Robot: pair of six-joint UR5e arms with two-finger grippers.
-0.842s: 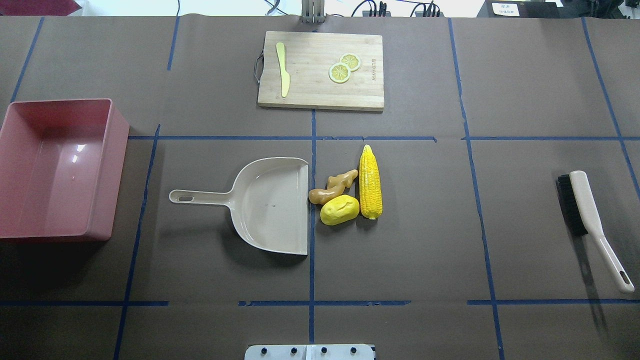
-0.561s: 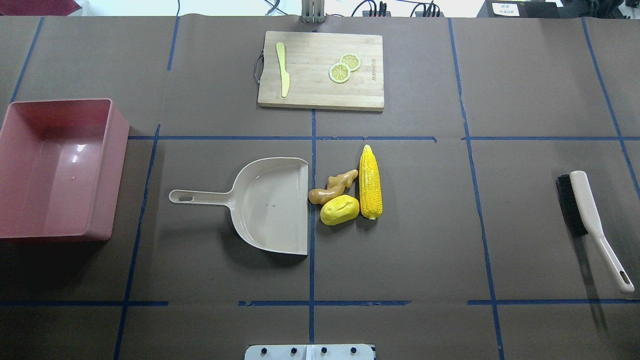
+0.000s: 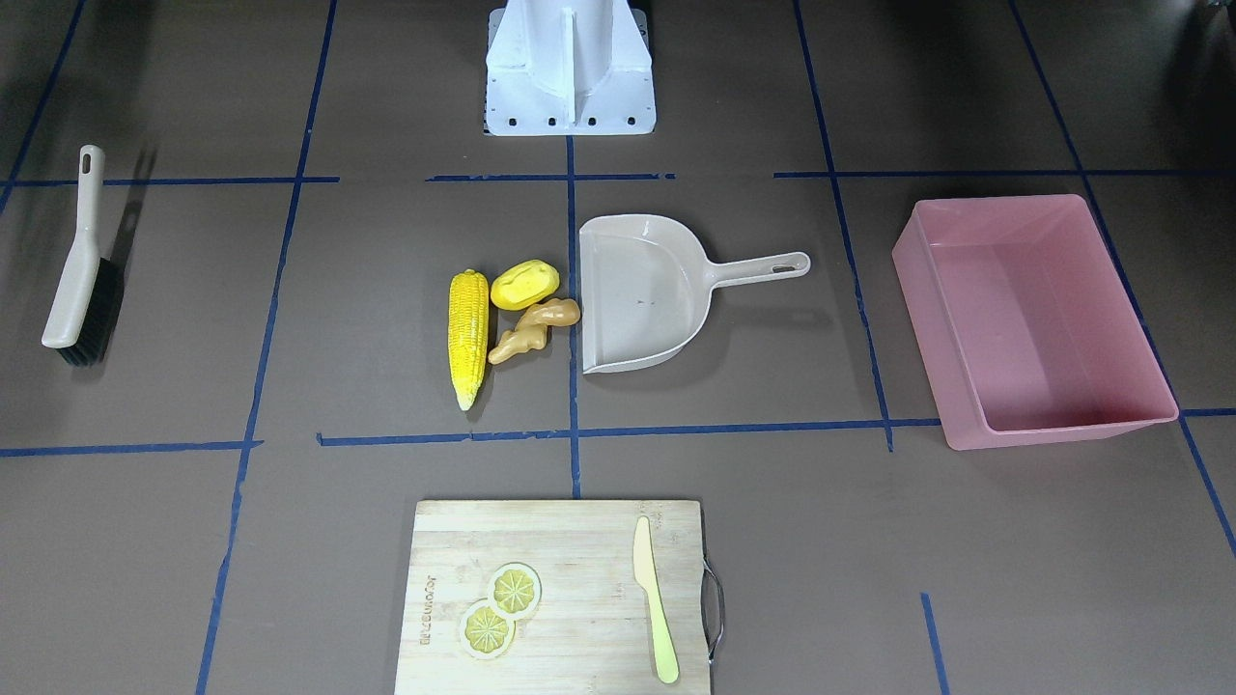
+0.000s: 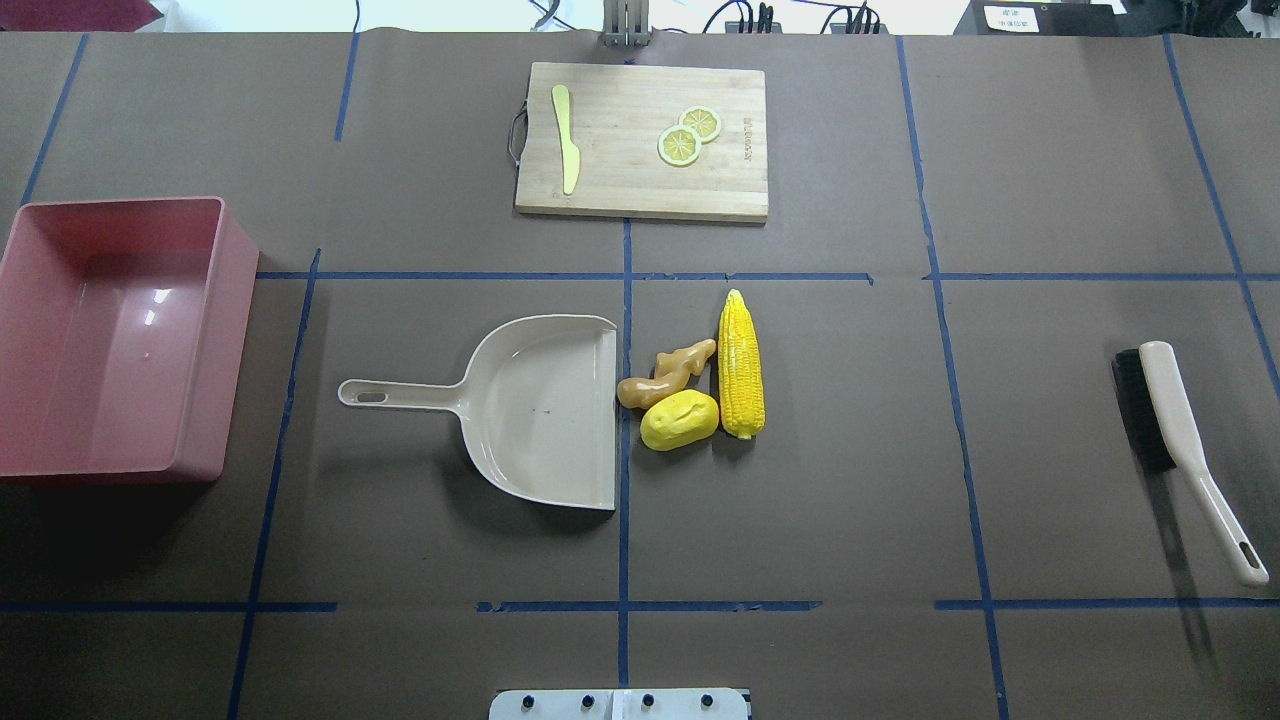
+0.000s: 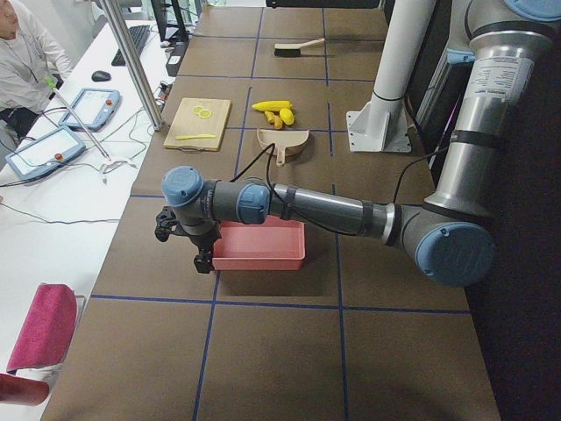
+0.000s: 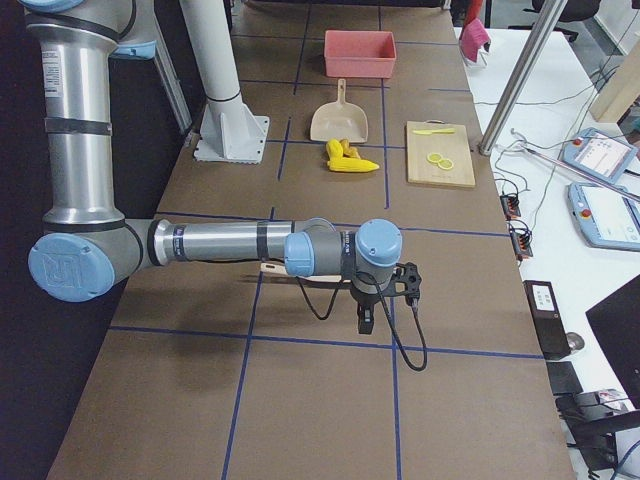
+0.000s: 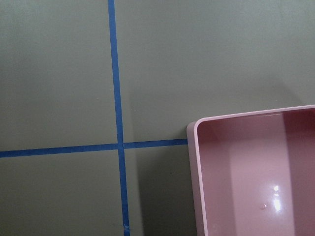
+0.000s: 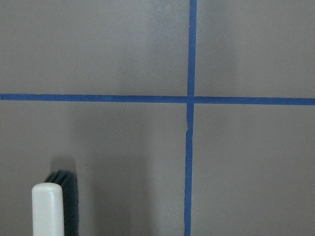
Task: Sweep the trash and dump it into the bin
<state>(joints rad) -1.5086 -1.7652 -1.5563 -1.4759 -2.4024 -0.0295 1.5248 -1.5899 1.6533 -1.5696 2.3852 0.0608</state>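
Observation:
Next, my right gripper needs to go to the middle of the brush's handle (image 3: 89, 199) and close there, because the brush is needed for sweeping.
The corn cob (image 4: 741, 365), the yellow potato-like lump (image 4: 680, 420) and the ginger root (image 4: 668, 373) lie together just right of the beige dustpan's (image 4: 540, 410) open mouth. The empty pink bin (image 4: 238, 300) stands at the far left. My left gripper (image 5: 203, 260) hangs over the table by the bin's outer end and shows only in the exterior left view. My right gripper (image 6: 366, 320) hangs near the brush (image 4: 1175, 440) and shows only in the exterior right view. I cannot tell whether either is open or shut.
A wooden cutting board (image 4: 640, 140) with a pale knife and lemon slices lies at the far middle. The brush lies at the far right, and its tip (image 8: 48, 209) shows in the right wrist view. The bin's corner (image 7: 197, 172) shows in the left wrist view.

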